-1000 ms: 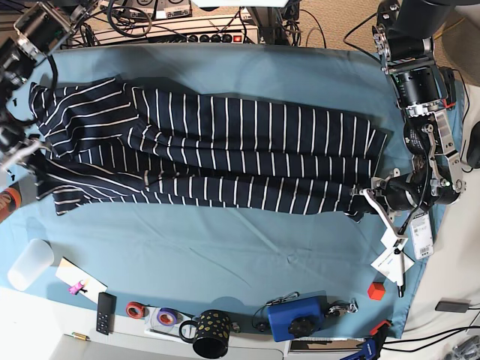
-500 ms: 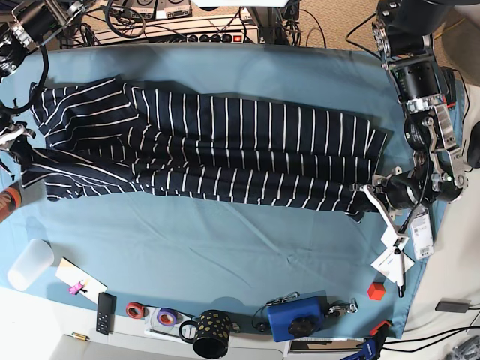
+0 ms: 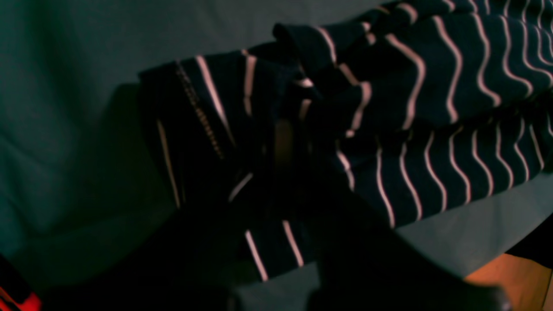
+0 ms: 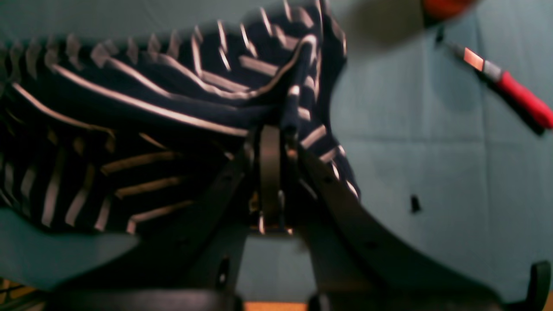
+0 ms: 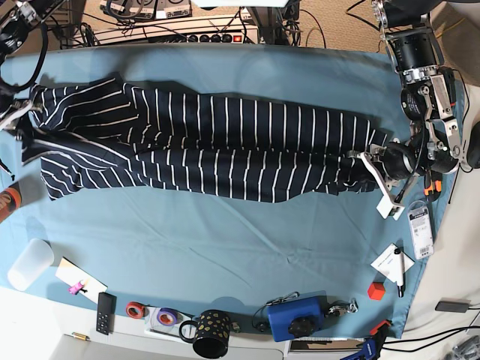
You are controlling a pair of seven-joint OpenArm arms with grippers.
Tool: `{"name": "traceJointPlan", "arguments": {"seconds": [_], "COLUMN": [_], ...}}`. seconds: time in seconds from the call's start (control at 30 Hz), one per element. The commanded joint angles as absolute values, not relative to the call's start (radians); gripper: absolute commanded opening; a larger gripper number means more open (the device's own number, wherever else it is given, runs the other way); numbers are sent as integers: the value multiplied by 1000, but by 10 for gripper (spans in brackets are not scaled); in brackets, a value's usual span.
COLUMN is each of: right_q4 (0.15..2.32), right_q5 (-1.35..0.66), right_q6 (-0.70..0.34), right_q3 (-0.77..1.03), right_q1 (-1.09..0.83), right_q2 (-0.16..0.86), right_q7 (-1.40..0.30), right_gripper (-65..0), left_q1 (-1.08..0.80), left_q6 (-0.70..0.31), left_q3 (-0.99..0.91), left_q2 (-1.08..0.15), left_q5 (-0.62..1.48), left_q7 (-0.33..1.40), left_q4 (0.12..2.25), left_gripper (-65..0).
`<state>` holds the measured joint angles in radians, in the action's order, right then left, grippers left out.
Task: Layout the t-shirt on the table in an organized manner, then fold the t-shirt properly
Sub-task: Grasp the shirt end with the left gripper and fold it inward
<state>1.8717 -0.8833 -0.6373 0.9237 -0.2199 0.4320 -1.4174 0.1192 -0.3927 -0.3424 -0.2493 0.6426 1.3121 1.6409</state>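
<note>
The t-shirt lies bunched and the robot's left gripper pinches a fold beside the stitched hem, so it should open, take the stitched edge (image 3: 201, 114) and lift it toward the middle.
The navy white-striped t-shirt (image 5: 217, 150) lies stretched lengthwise across the teal table (image 5: 225, 247), bunched along its middle. My left gripper (image 5: 373, 166) is at the shirt's right end in the base view, shut on the hem. In the dark left wrist view (image 3: 283, 144) the t-shirt (image 3: 432, 86) folds around the jaws over the table (image 3: 65, 108). My right gripper (image 5: 21, 124) is at the shirt's left end. In the right wrist view (image 4: 271, 138) it is shut on an edge of the t-shirt (image 4: 151, 99), above the table (image 4: 432, 164).
Along the near edge stand a white cup (image 5: 30, 262), tape rolls (image 5: 136, 309), a dotted black mug (image 5: 211, 334), a blue device (image 5: 296, 316) and a red cube (image 5: 376, 290). Paper tags (image 5: 418, 225) lie right. A red-handled tool (image 4: 518, 99) lies near my right gripper. Cables (image 5: 187, 30) run behind.
Both grippers have moved toward the table's back edge, pulling the shirt's ends with them. The shirt now lies straighter and further back.
</note>
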Motion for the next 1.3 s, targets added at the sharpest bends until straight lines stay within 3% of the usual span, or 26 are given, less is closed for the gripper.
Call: {"name": "traceJointPlan", "arguments": {"seconds": [0.0, 0.33, 0.57, 0.7, 0.77, 0.8, 0.87, 0.93, 1.13, 1.27], "right_q4": [1885, 1883, 1883, 1883, 1883, 1883, 1883, 1883, 1883, 1883], "right_q5": [-874, -762, -762, -762, -763, -762, -763, -767, -766, -766], "right_q6": [-640, -638, -639, -639, -639, -641, -651, -655, -653, -631], "right_q3": [931, 930, 930, 929, 929, 929, 929, 929, 929, 929], "right_q1": [-229, -286, -286, -286, -287, -288, -292, -302, -305, -305], "right_q2": [457, 448, 334, 321, 330, 336, 347, 349, 349, 348], "right_q7": [-1396, -1396, -1396, -1396, -1396, -1396, -1396, -1396, -1396, -1396], "right_gripper": [-650, -650, -650, -650, -650, -630, -505, -438, -436, -436], "left_q1": [132, 81, 78, 78, 78, 78, 78, 77, 78, 77], "left_q6": [-390, -395, -422, -447, -446, -445, -424, -401, -401, -401], "left_q3": [-345, -345, -345, -345, -346, -346, -346, -346, -358, -364], "left_q2": [-258, -258, -258, -258, -258, -259, -270, -294, -355, -352], "left_q5": [659, 629, 629, 628, 628, 628, 630, 630, 660, 693], "left_q7": [1303, 1309, 1308, 1307, 1301, 1302, 1311, 1312, 1289, 1280], "left_q4": [1658, 1658, 1658, 1658, 1658, 1658, 1660, 1672, 1745, 1755], "left_gripper": [-650, -650, -642, -423, -357, -342, -336, -336, -336, -297]}}
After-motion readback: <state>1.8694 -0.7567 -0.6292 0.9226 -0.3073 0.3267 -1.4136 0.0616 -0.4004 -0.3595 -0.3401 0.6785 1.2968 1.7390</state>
